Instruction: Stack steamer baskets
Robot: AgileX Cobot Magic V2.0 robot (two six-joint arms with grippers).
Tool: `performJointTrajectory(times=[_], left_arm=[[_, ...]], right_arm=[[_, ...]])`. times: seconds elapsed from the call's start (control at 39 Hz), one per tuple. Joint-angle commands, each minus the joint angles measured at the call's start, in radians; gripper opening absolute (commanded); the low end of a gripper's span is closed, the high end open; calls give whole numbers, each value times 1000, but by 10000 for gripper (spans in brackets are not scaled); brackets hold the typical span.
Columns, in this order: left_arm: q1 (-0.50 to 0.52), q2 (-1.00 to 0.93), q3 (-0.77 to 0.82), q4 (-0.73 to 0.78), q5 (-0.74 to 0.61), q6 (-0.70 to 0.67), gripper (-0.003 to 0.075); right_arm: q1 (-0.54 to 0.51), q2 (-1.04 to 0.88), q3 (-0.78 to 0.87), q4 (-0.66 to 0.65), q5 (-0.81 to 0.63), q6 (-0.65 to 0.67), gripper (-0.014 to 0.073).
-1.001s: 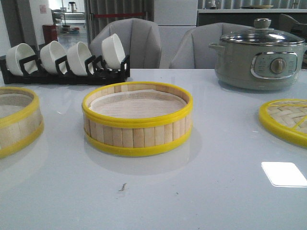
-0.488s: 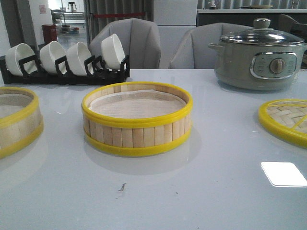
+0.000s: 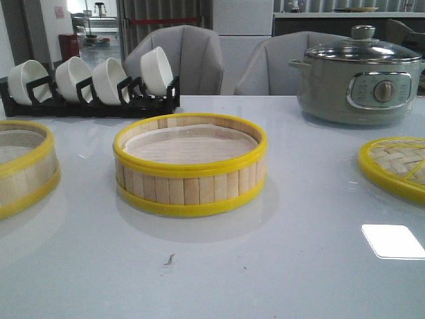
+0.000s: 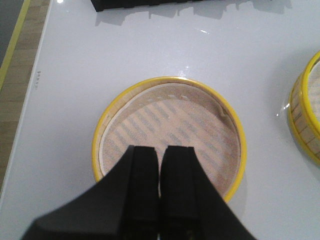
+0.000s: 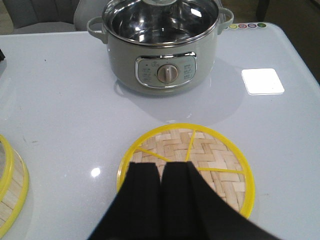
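The yellow rim (image 3: 50,144) (image 4: 243,151) of the second steamer basket, on the side facing the middle basket, is the next thing for my left gripper to grab.
One steamer basket (image 3: 189,166) with yellow rims and a white cloth liner stands at the table's middle. The second steamer basket (image 3: 23,166) stands at the left edge of the front view. In the left wrist view that basket (image 4: 170,125) lies below my left gripper (image 4: 161,150), which is shut and empty above it. The middle basket's edge (image 4: 307,115) also shows there. My right gripper (image 5: 161,167) is shut and empty above the flat woven lid (image 5: 220,165). Neither gripper shows in the front view.
A black rack of white bowls (image 3: 86,83) stands at the back left. A grey electric pot with a glass lid (image 3: 358,73) stands at the back right. The woven lid (image 3: 395,166) lies at the right. Chairs stand behind the table.
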Motion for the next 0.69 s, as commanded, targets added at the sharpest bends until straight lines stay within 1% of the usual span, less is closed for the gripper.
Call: performJointTrajectory(times=[0.0,0.18,0.28,0.33,0.38,0.44,0.54,0.56,0.62,0.67], left_arm=[[-6,-21,-31,-4,-49,-4,89],[-6,-21,-31,-16,-49,-4,89],[-6,-21,-31,-19,-56,-4,89],[-6,-21,-31,-25,-60,-4,89],[-6,-21,-31,-25,-63,-4,89],[-6,-21,-31,-26,-63,-4,89],[-6,-21,-31,-65,-71,-4,89],[-6,-21,-31,-75,-75,1,89],[-6,-21,-31,-107,-80,15,89],[-6,-19,-31,-120,-84,16,89]], right_arm=[[0,-9,-39,-15,-106,-5,66],[0,-9,-39,-14,-128,-5,66],[0,-9,-39,-14,-101,-5,69],[0,-8,-39,-11,-78,-4,85],[0,-4,-39,-3,-45,-4,138],[0,0,-39,-3,-16,-4,218],[0,10,-38,-3,19,-4,425],[0,12,-38,-3,25,-4,459],[0,19,-38,-3,36,-4,481],[0,19,-37,-3,42,-4,477]])
